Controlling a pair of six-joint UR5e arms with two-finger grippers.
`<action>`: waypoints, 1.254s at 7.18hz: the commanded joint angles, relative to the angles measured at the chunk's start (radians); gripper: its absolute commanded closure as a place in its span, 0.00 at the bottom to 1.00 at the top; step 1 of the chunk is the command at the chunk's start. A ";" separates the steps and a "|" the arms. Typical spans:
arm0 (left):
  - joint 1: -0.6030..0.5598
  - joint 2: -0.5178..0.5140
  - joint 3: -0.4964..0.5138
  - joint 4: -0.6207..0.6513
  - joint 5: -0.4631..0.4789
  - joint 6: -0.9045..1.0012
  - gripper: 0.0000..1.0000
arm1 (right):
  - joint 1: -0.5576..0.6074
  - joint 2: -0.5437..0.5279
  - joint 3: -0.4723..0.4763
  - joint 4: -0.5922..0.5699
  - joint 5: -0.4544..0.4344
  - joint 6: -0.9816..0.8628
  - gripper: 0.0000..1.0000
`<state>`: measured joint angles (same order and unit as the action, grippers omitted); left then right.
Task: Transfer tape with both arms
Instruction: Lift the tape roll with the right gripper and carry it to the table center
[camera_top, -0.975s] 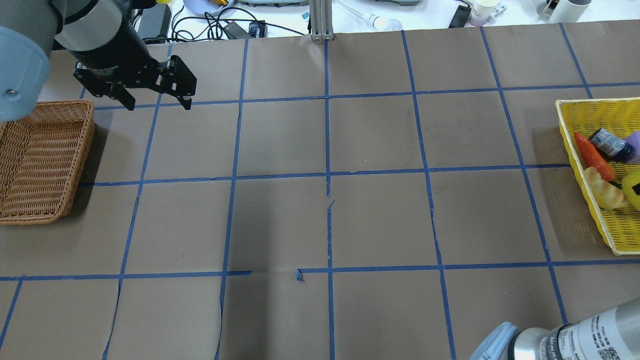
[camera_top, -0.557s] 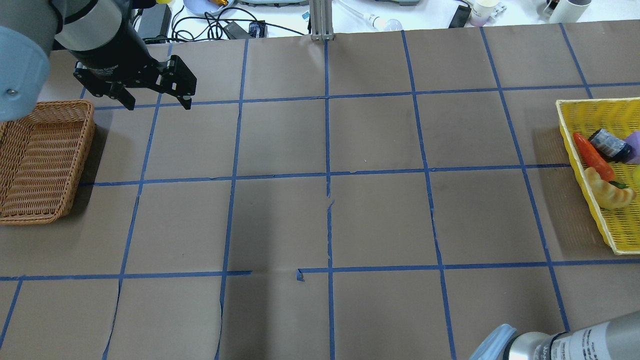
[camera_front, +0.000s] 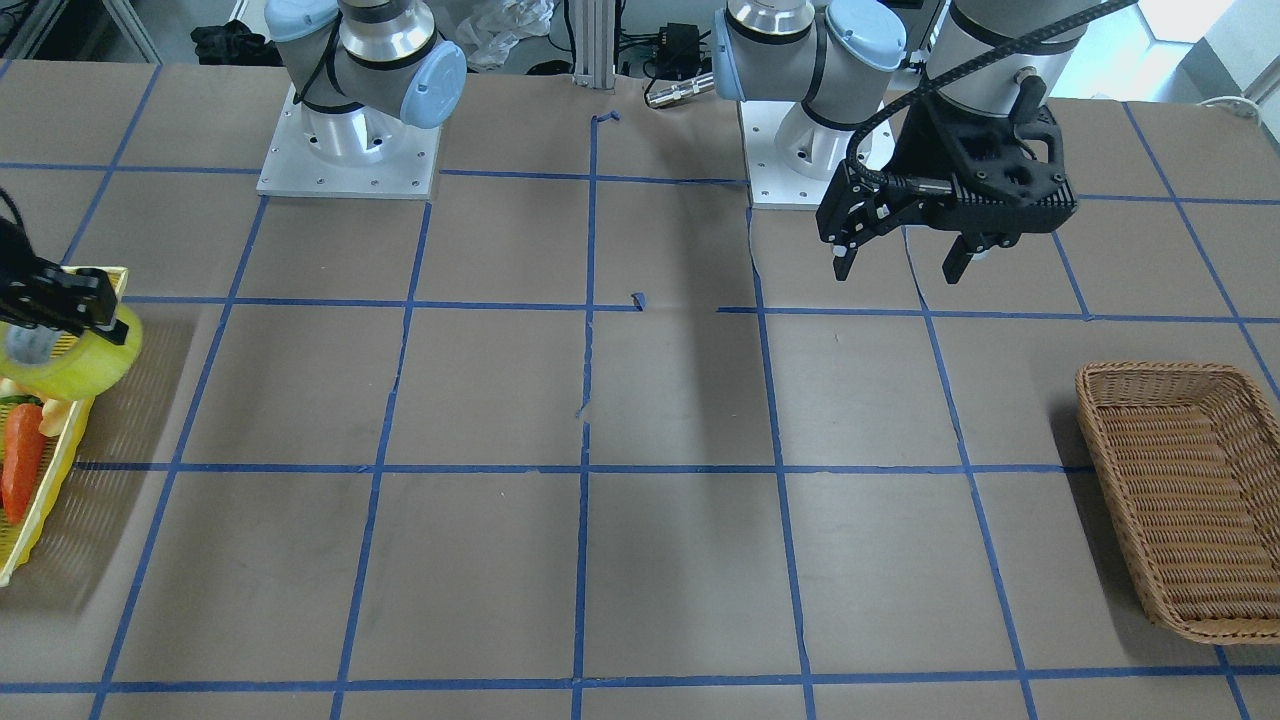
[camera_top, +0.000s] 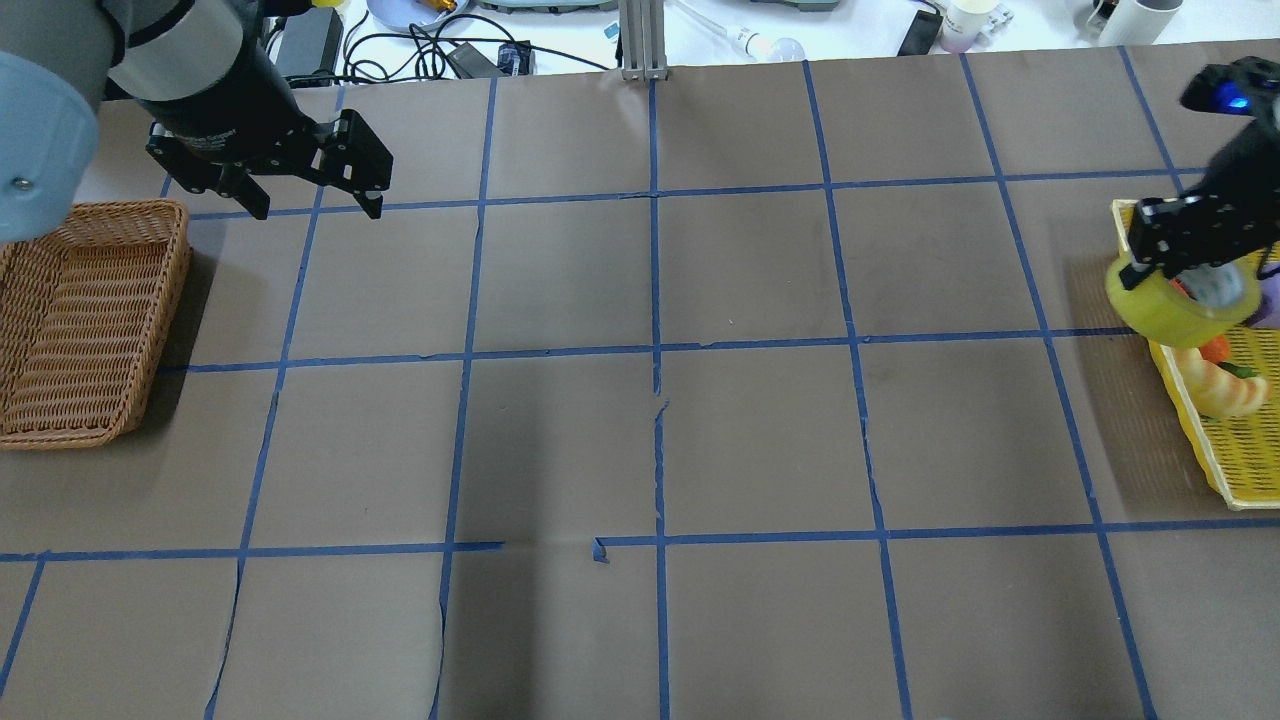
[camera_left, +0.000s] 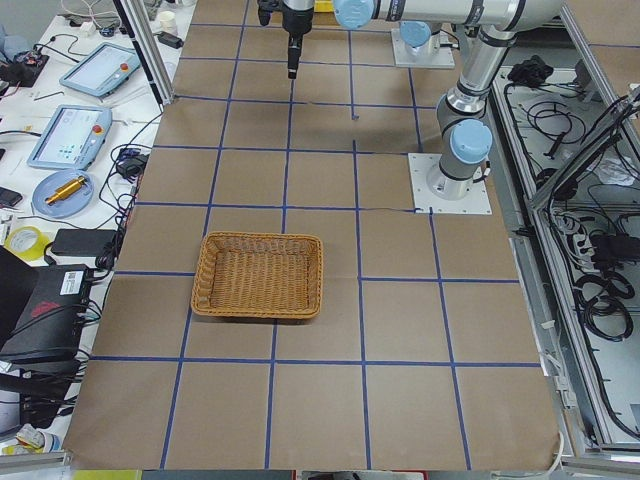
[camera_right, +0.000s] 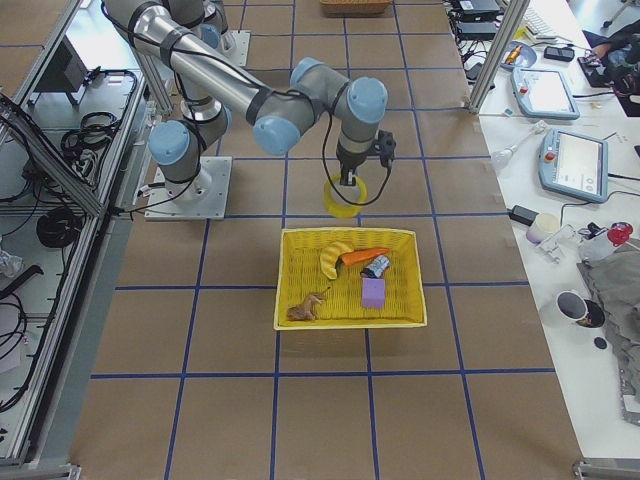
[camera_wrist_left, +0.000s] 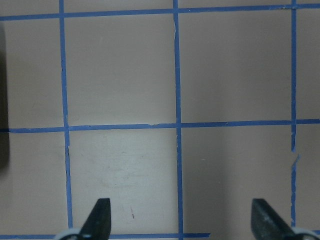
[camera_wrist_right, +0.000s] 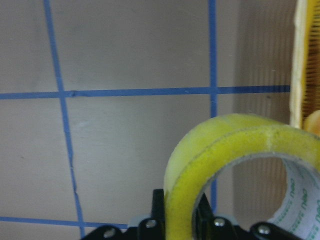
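Observation:
Next, I let go of the tape with my right gripper on the gap in the blue line midway (camera_front: 599, 413) between the baskets.
The tape (camera_top: 1172, 308) is a translucent yellow roll with a grey-white core. My right gripper (camera_top: 1190, 272) is shut on its wall and holds it in the air over the left edge of the yellow basket (camera_top: 1228, 478). The tape also shows in the front view (camera_front: 85, 358), in the right side view (camera_right: 345, 197) and close up in the right wrist view (camera_wrist_right: 220, 160). My left gripper (camera_top: 318, 208) hangs open and empty above the table at the far left, beside the wicker basket (camera_top: 172, 300). It also shows in the front view (camera_front: 897, 272), and the left wrist view (camera_wrist_left: 180, 212) shows only table between its fingers.
The yellow basket (camera_right: 300, 240) holds a carrot (camera_right: 364, 257), a croissant (camera_right: 333, 258), a purple block (camera_right: 373, 292), a small bottle (camera_right: 377, 266) and a brown piece. The wicker basket (camera_front: 1100, 385) is empty. Blue tape lines cross the brown table (camera_top: 650, 440). Cables and clutter lie beyond the far edge.
My right gripper has come into the overhead view holding the tape, raised out of the yellow basket; its forearm has left the bottom right corner. The left arm has not moved.

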<state>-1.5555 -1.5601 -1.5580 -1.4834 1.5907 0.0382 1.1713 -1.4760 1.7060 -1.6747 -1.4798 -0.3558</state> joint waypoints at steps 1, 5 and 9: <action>0.000 0.000 0.003 0.000 0.000 0.002 0.00 | 0.282 0.009 0.006 -0.043 -0.010 0.379 1.00; 0.000 0.000 0.001 0.000 -0.002 -0.001 0.00 | 0.732 0.208 0.009 -0.408 -0.040 0.954 1.00; 0.000 0.000 0.001 0.000 -0.006 0.000 0.00 | 0.872 0.397 0.009 -0.598 -0.037 1.066 1.00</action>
<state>-1.5554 -1.5601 -1.5563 -1.4834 1.5881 0.0395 2.0140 -1.1271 1.7150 -2.2352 -1.5201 0.6947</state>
